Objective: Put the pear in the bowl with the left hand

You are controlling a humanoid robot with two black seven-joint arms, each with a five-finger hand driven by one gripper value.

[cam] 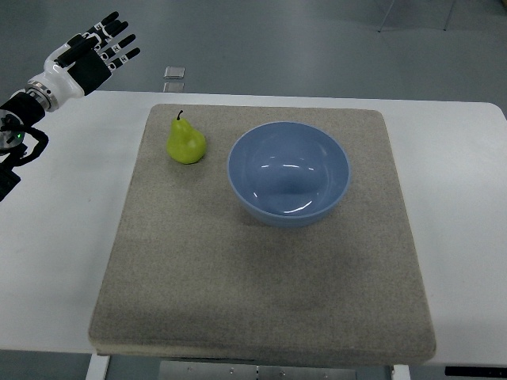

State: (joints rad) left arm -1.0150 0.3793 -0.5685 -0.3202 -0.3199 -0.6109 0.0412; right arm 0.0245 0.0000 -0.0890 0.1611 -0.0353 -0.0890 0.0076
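The yellow-green pear is next for my left gripper, which should go to it and close around the pear's round body [186, 144], under its stem.
A yellow-green pear [186, 143] stands upright on the grey mat [261, 269], just left of a blue bowl [289, 172] that holds nothing. My left hand [101, 47] is raised at the top left, beyond the table's far edge, well left of and behind the pear. Its black fingers are spread and hold nothing. The right arm does not show.
The mat lies on a white table [459, 206]. A small square floor fitting [174, 73] shows on the grey floor beyond the table's far edge. Chair or table legs [412, 12] stand at the top right.
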